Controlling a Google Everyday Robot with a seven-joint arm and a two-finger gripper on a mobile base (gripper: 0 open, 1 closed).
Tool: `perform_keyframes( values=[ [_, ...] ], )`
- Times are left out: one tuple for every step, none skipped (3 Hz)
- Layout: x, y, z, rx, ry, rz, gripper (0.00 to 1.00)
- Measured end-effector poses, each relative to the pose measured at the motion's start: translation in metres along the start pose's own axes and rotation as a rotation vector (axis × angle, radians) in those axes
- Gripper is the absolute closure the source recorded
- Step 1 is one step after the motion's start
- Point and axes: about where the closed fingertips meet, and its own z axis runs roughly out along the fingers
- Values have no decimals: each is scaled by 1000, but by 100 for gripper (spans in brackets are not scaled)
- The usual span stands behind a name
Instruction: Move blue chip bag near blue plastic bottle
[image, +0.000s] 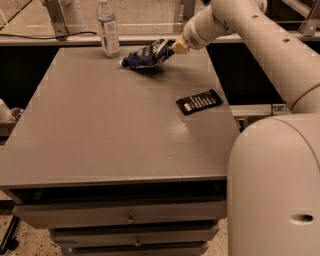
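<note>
I have the blue chip bag to set down. It hangs just above the table now. Next, my gripper lets go of it on the grey table's far edge (139, 54), right up against the blue plastic bottle.
The blue chip bag (146, 54) is dark blue with white lettering. It hangs just above the grey table (100, 130) near the far edge. My gripper (172, 48) is shut on the bag's right end and reaches in from the upper right. The blue plastic bottle (108, 28), clear with a pale label, stands upright at the table's far edge, a short way left of the bag. The bag's left tip points toward the bottle and does not touch it.
A flat black bar-shaped packet (199, 101) lies on the table's right side. My white arm (260, 45) crosses the upper right and its thick upper link (275, 190) fills the lower right. Drawers (130, 217) sit under the table's front edge.
</note>
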Motion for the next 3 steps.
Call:
perform_keyframes(
  values=[
    [2, -12, -2, 31, -16, 13, 100],
    [0, -11, 6, 20, -19, 13, 100],
    [-5, 0, 25, -17, -16, 1, 100]
  ],
)
